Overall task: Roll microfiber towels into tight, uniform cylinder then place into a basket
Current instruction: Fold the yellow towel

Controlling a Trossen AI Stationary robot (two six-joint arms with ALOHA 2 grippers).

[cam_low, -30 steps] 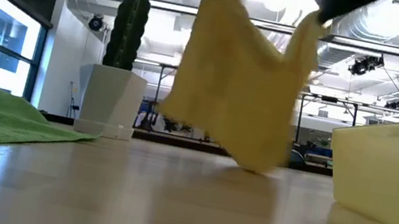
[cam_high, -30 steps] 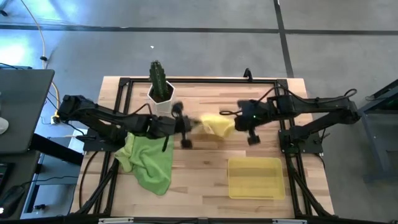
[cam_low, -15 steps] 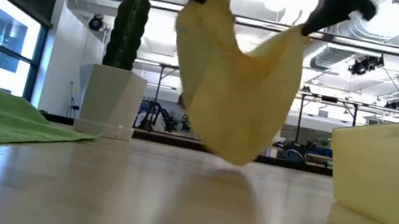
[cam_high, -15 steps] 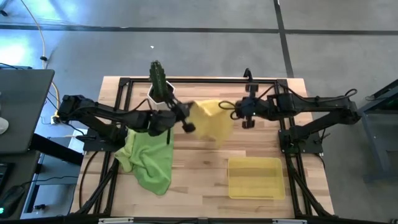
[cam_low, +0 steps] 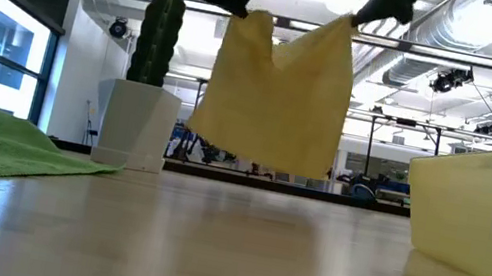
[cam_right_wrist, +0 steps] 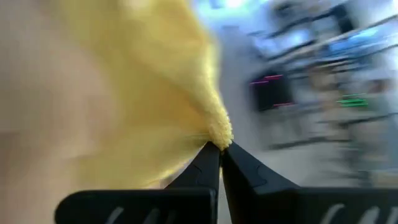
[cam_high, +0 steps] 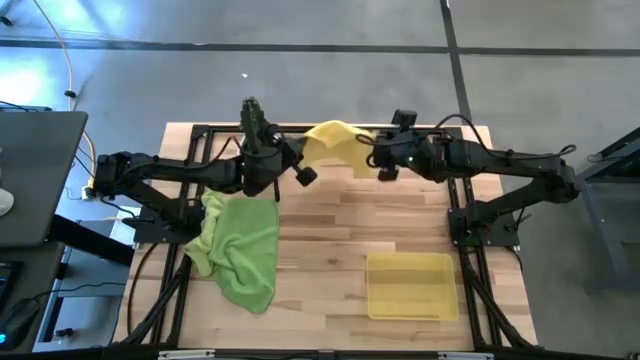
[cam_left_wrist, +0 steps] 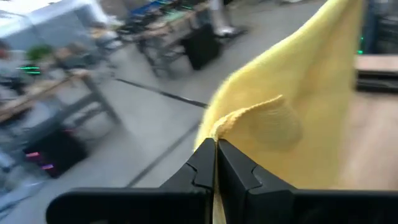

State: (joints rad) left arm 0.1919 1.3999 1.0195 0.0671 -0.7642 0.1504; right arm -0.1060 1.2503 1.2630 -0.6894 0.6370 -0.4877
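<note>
Next, I release the yellow towel with my left gripper on the bare wood [cam_high: 333, 211] between the cactus pot and yellow basket.
A bright yellow towel [cam_high: 333, 140] hangs in the air over the table's far middle, spread between both grippers; the low view shows it as a sheet [cam_low: 278, 98] clear of the tabletop. My left gripper [cam_high: 303, 172] is shut on its left upper corner, my right gripper [cam_high: 372, 158] on its right upper corner. A lime green towel [cam_high: 240, 245] lies crumpled on the table's left. The yellow basket [cam_high: 410, 285] stands at the near right, nothing showing in it. My left gripper pinches the towel's upper left corner [cam_left_wrist: 231, 119] between its two fingertips, coming nearly level from the table's left. The cloth hangs below, clear of the table. My right gripper pinches the upper right corner [cam_right_wrist: 217, 134] between its fingertips, slanting down from the table's right. The top edge sags slightly between the two holds.
A white hexagonal pot with a cactus [cam_high: 255, 135] stands at the far left, close beside my left gripper. A black frame [cam_high: 330, 128] borders the wooden table. Bare wood lies in the middle between the green towel and the basket.
Both grippers have swung toward the table's far edge and risen a little, carrying the yellow towel with them. The towel, bunched a second ago with its lower end near the tabletop, now hangs spread out and higher, clear of the wood. Both grippers have stayed shut.
</note>
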